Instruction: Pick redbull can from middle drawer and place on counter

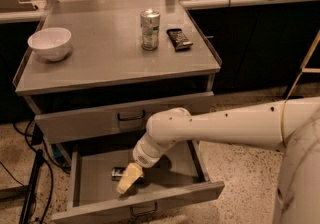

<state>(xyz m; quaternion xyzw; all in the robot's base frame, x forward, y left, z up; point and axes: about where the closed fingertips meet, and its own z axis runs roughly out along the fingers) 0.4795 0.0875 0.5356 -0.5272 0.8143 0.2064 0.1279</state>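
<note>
The robot's gripper needs to next close on the redbull can's end (136,179) that is nearest the handle of the open drawer.
The redbull can (118,172) lies on its side on the floor of the open middle drawer (92,180), near its centre. My gripper (127,181), cream coloured, hangs down into the drawer from my white arm (220,125). It sits right over the can's right end and covers part of it, and its tip points down and to the left. The counter (100,58) is the broad grey top above the drawers.
On the counter stand a white bowl (50,43) at the left, a wider silver can with green marks (150,29) and a dark snack bar (179,38). A taller drawer front with a black handle (131,116) is closed above the open drawer. Black cables (32,188) lie on the floor at the left.
</note>
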